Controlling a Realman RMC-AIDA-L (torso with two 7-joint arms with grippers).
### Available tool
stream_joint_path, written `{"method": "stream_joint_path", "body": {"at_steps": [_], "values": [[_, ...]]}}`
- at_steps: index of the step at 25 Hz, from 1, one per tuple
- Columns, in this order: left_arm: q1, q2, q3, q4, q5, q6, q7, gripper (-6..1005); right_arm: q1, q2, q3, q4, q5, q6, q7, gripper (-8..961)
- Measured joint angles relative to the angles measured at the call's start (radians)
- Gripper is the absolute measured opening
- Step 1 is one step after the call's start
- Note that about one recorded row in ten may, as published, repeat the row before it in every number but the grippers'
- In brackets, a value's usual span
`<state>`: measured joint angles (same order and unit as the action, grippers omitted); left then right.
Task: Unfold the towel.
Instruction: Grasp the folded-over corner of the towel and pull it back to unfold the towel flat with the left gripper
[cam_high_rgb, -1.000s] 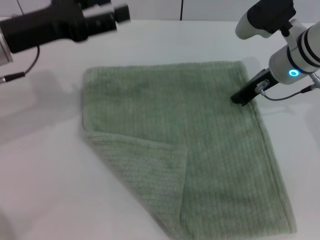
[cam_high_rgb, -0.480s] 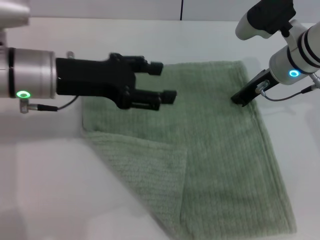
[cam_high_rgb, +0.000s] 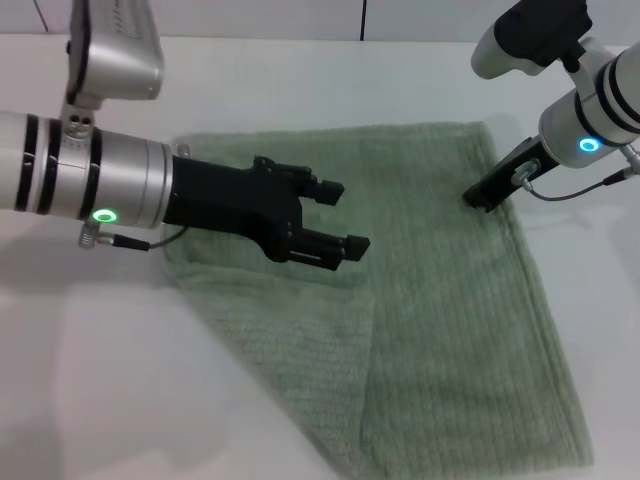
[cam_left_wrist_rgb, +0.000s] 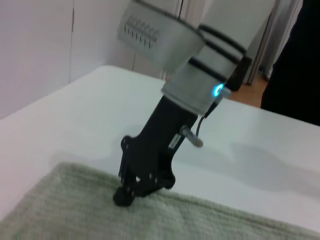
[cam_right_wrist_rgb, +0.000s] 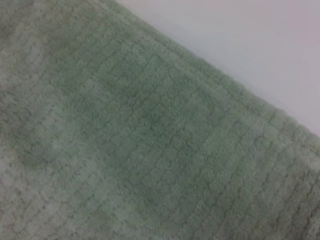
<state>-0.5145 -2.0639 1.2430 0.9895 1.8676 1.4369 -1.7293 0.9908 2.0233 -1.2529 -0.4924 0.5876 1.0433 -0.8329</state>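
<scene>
My left gripper needs to grab the loose corner (cam_high_rgb: 367, 298) of the towel's folded flap, since pulling that corner back opens the fold.
The sage-green towel (cam_high_rgb: 450, 300) lies flat on the white table (cam_high_rgb: 80, 380). Its near left corner is folded over onto it as a triangular flap (cam_high_rgb: 290, 335). My left gripper (cam_high_rgb: 343, 217) is open and empty, just above the towel at the flap's upper edge. My right gripper (cam_high_rgb: 480, 198) is shut, with its tip resting on the towel's far right edge. The left wrist view shows that tip (cam_left_wrist_rgb: 121, 196) on the towel (cam_left_wrist_rgb: 75, 215). The right wrist view shows ribbed towel (cam_right_wrist_rgb: 125, 140), its hem and bare table beyond.
Bare white table surrounds the towel on the left, the right (cam_high_rgb: 600, 300) and the far side. A black cable (cam_high_rgb: 575, 190) hangs from my right wrist beside the towel's edge.
My left arm has swung from the far left corner down and to the right, over the towel to the flap. The right arm and the towel have not moved.
</scene>
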Motion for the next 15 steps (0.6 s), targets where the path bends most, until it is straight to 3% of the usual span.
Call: {"method": "stream_joint_path", "body": {"at_steps": [5, 15], "values": [[-0.026, -0.001, 0.021, -0.058, 0.020, -0.031, -0.001, 795, 0.000, 0.000, 0.001, 0.000, 0.000, 0.000, 0.000, 48], [-0.043, -0.004, 0.146, -0.081, 0.037, -0.116, -0.003, 784, 0.005, -0.001, 0.002, 0.000, 0.000, -0.002, 0.000, 50]]}}
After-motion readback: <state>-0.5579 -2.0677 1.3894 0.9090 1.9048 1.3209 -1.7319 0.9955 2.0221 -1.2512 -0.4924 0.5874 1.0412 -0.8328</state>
